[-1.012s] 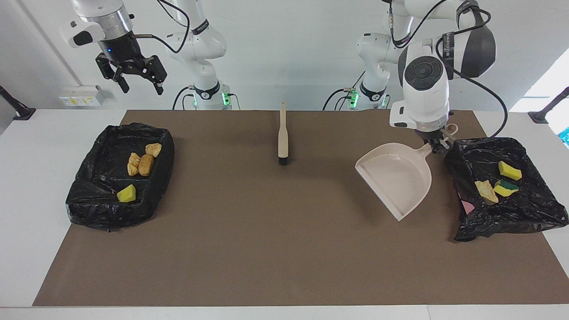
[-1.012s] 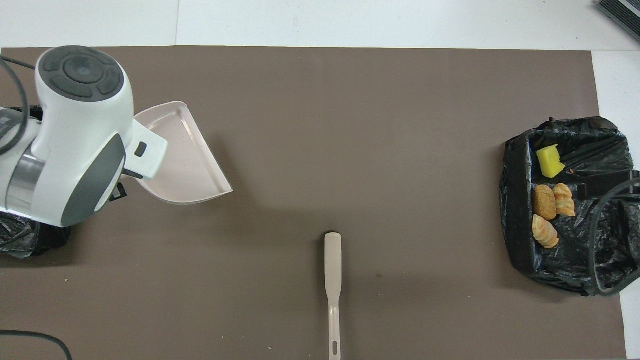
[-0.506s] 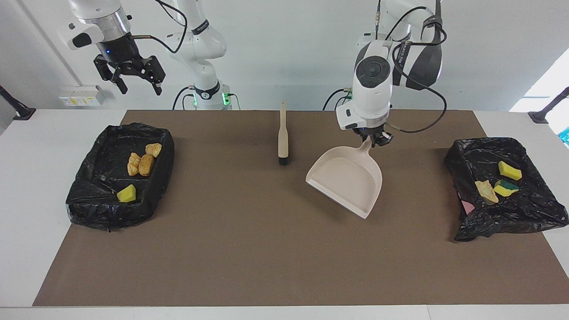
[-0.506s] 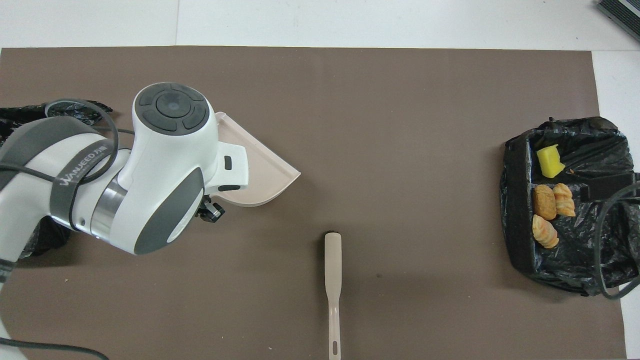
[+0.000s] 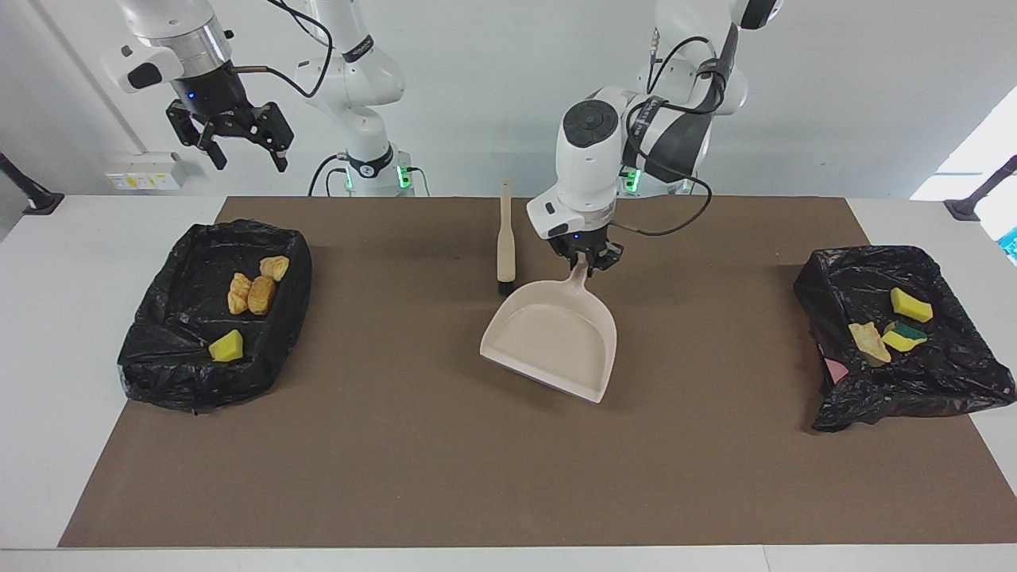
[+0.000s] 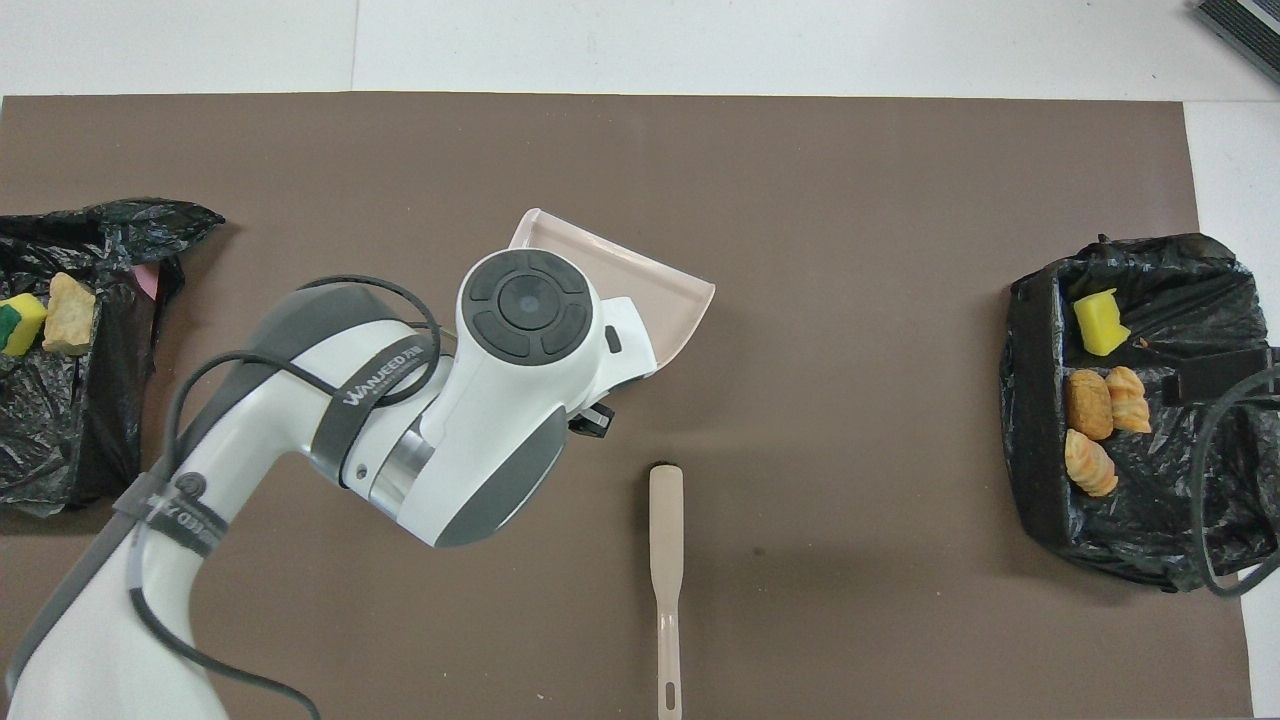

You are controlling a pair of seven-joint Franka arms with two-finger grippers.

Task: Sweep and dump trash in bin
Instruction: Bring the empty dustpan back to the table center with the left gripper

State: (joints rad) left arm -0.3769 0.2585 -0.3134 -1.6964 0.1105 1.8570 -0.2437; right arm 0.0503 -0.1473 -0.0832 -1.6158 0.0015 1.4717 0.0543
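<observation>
Next, the left gripper releases the beige dustpan on the brown mat (image 6: 674, 302) just past the brush's bristle end.
My left gripper (image 5: 586, 260) is shut on the handle of the beige dustpan (image 5: 552, 338), held low over the middle of the mat with its mouth pointing away from the robots. In the overhead view the arm covers the gripper and only the pan's mouth (image 6: 640, 270) shows. The pan is empty. The trash lies in two black-lined bins. Three bread pieces (image 5: 253, 290) and a yellow sponge (image 5: 226, 345) are in the bin (image 5: 167, 377) at the right arm's end. Two sponges (image 5: 910, 304) and a bread piece (image 5: 868, 342) are in the bin (image 5: 914, 389) at the left arm's end. My right gripper (image 5: 230, 147) waits open, high by the first bin.
A beige brush (image 5: 505, 242) with dark bristles lies on the brown mat (image 5: 445, 461) beside the dustpan's handle, nearer to the robots than the pan's mouth; it also shows in the overhead view (image 6: 665, 560). The mat covers most of the white table.
My left arm has carried the dustpan from beside the bin at its own end to the middle of the mat, next to the brush. The right gripper has hardly moved.
</observation>
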